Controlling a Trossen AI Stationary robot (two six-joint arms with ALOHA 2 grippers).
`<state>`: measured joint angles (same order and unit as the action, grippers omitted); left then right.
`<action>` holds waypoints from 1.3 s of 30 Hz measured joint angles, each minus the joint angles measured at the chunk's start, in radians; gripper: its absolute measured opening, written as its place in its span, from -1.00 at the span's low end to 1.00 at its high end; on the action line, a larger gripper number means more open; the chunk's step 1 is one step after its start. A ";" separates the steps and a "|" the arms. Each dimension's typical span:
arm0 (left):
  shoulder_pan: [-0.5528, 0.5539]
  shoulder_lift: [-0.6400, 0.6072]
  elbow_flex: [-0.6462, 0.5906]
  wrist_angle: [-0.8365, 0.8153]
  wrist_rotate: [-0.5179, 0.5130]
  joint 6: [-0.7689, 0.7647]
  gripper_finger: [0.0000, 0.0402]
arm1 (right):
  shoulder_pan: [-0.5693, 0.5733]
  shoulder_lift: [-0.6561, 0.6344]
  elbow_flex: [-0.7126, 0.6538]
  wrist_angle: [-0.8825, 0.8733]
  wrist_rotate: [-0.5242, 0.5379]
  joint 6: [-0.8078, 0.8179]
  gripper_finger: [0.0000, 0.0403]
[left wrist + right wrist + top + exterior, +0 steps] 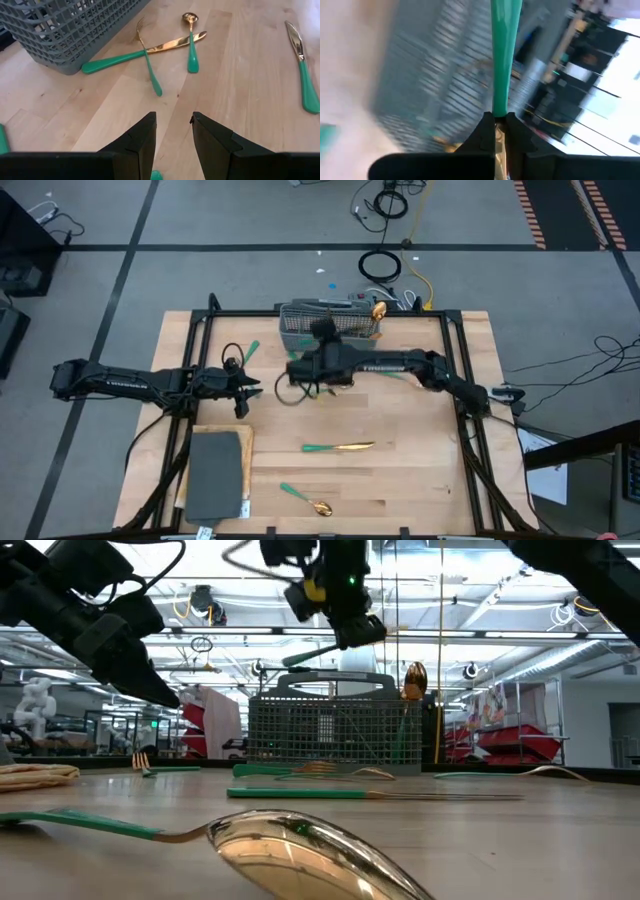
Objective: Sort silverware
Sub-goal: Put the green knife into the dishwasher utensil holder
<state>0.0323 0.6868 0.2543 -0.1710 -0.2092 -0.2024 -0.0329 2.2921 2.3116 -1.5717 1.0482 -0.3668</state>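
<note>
Next, my right gripper releases the teal-handled piece in the far middle of the grey mesh caddy (338,311) (512,75), next to the gold-headed spoon.
The grey mesh caddy (345,328) stands at the table's far middle, a gold-headed spoon (414,680) upright in it. My right gripper (322,330) hangs above the caddy's near side, shut on one piece of silverware whose teal handle (310,657) sticks out. Which kind of piece it is, I cannot tell. My left gripper (172,130) waits open at the left, above the wood. Ahead of it lie a fork (148,60), a knife (145,52) and a spoon (191,42), crossing each other beside the caddy (75,30). My right gripper pinches the piece between its two fingers where the teal handle meets the gold shank (499,114). The handle sticks out sideways from the fingertips, across the fingers; the head end is hidden behind them. The piece is lifted clear of the table, slanting down a little.
A knife (340,447) lies in the table's middle and a spoon (305,498) near the front edge. A grey mat (215,475) lies at the near left. Another fork (302,70) lies to the right of the crossed pieces. Free wood shows between these.
</note>
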 joint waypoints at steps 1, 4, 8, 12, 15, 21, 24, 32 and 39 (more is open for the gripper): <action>0.000 0.000 0.000 0.001 0.000 0.000 -0.34 | -0.016 0.000 0.000 0.000 0.041 -0.028 -1.00; 0.000 0.000 0.000 0.003 -0.002 0.000 -0.34 | -0.063 0.000 0.000 0.013 0.141 -0.107 -1.00; 0.000 0.000 0.000 0.005 -0.005 0.000 -0.34 | -0.117 0.000 0.000 0.060 0.235 -0.233 -1.00; 0.000 0.000 0.000 0.005 -0.006 0.000 -0.34 | -0.145 0.000 0.000 0.161 0.265 -0.396 -1.00; 0.000 0.000 0.000 0.005 -0.007 0.000 -0.34 | -0.149 0.001 0.000 0.248 0.287 -0.546 -1.00; 0.000 0.000 0.000 0.005 -0.030 0.003 -0.34 | -0.144 0.001 -0.006 0.308 0.289 -0.612 -1.00; 0.000 0.000 0.000 0.005 -0.038 0.007 -0.34 | -0.143 0.000 -0.042 0.290 0.290 -0.648 -1.00; 0.000 0.000 0.000 0.005 -0.039 0.002 -0.34 | -0.143 0.001 -0.225 0.314 0.315 -0.707 -1.00; 0.000 0.000 0.000 0.005 -0.054 0.002 -0.34 | -0.143 0.001 -0.263 0.378 0.315 -0.780 -1.00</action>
<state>0.0322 0.6868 0.2543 -0.1661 -0.2631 -0.2008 -0.1757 2.2933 2.0490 -1.1941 1.3633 -1.1467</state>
